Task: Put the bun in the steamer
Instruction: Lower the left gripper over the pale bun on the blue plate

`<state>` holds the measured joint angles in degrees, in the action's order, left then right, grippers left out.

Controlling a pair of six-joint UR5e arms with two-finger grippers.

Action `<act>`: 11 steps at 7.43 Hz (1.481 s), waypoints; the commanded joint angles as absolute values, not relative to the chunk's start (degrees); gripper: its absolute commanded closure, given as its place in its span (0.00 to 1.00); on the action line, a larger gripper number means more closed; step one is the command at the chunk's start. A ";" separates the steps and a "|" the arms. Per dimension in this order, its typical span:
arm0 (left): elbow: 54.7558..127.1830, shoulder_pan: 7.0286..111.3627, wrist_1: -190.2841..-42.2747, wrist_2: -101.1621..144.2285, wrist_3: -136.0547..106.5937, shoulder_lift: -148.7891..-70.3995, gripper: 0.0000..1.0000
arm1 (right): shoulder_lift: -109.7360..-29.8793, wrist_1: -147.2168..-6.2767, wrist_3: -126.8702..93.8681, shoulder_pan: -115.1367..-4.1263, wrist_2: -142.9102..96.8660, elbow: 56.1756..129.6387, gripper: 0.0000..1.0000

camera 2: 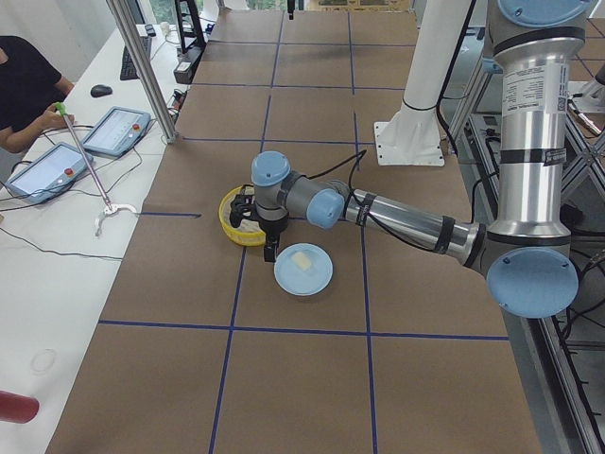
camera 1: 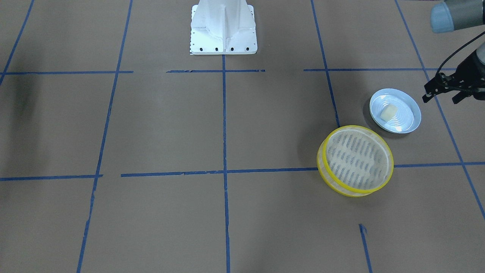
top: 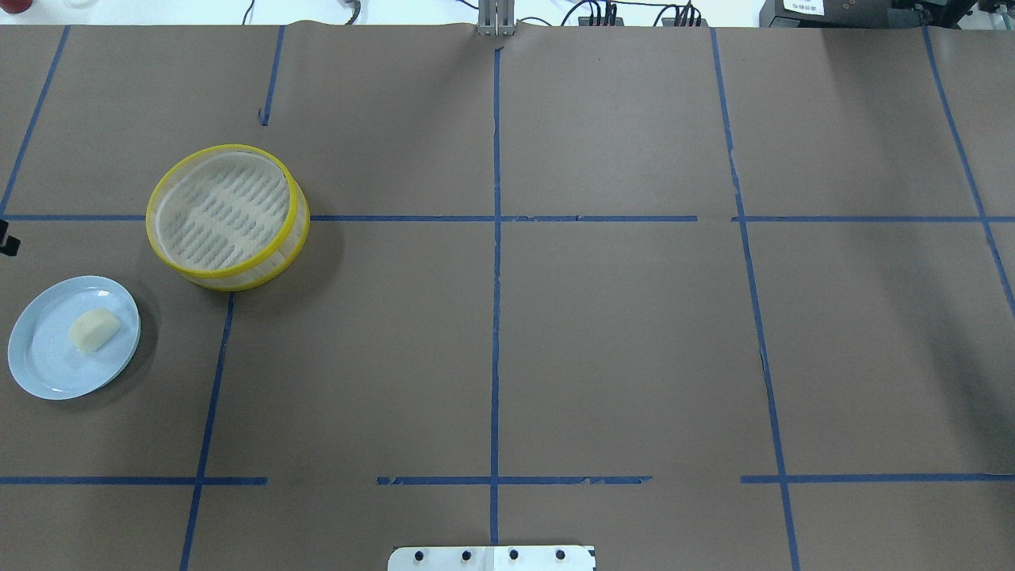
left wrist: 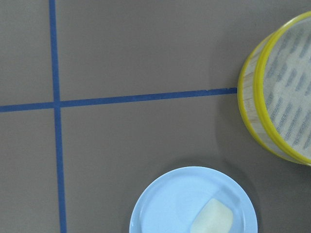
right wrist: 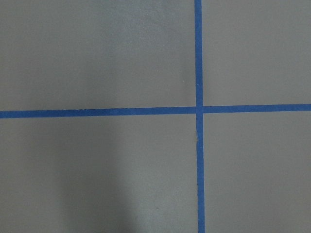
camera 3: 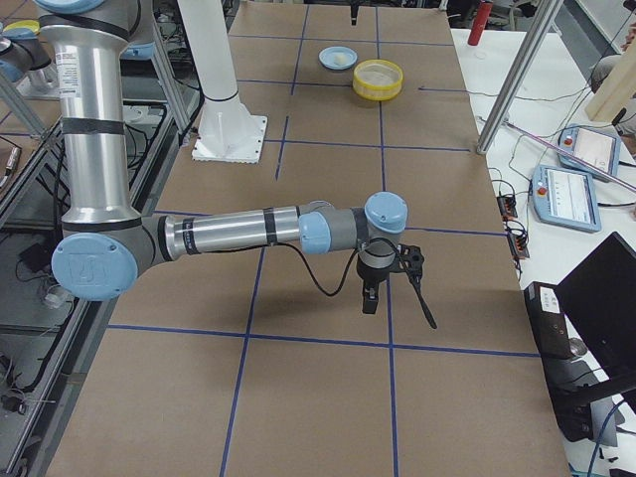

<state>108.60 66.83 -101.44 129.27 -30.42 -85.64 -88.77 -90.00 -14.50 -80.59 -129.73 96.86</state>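
Observation:
The robot's left gripper will next go to the bun's middle (camera 1: 389, 112) (left wrist: 212, 219) on the light blue plate and close there, with its fingers along the bun's opposite sides.
The bun (camera 1: 388, 112) is a small cream-white lump lying on a light blue plate (camera 1: 411, 120). It also shows in the overhead view (top: 94, 329) and at the bottom of the left wrist view (left wrist: 214, 219). The steamer (camera 1: 343, 187), with yellow rims and a slotted floor, stands empty beside the plate, apart from it. My left gripper (camera 1: 441, 99) hovers beside the plate, off to its side. It looks open and empty. My right gripper (camera 3: 368, 291) is far away at the other end of the table, and it is open.
The table is brown paper with a blue tape grid. The white robot base (camera 1: 223, 30) stands at the table's middle edge. Operators' tablets (camera 2: 57, 165) and cables lie on a side bench beyond the table.

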 commanded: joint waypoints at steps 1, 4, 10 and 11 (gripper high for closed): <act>106.45 59.88 -110.26 125.60 -38.47 -82.80 0.00 | -88.77 -90.00 -14.50 -80.60 -129.73 96.86 0.00; 99.42 54.68 -119.96 125.42 -44.81 -82.79 0.00 | -88.77 -90.00 -14.50 -80.51 -129.73 96.86 0.00; 95.37 52.47 -120.06 124.36 -45.00 -86.30 0.00 | -88.77 -90.00 -14.50 -80.60 -129.73 96.86 0.00; 95.36 52.47 -120.06 124.37 -45.09 -86.66 0.00 | -88.77 -90.00 -14.50 -80.60 -129.73 96.86 0.00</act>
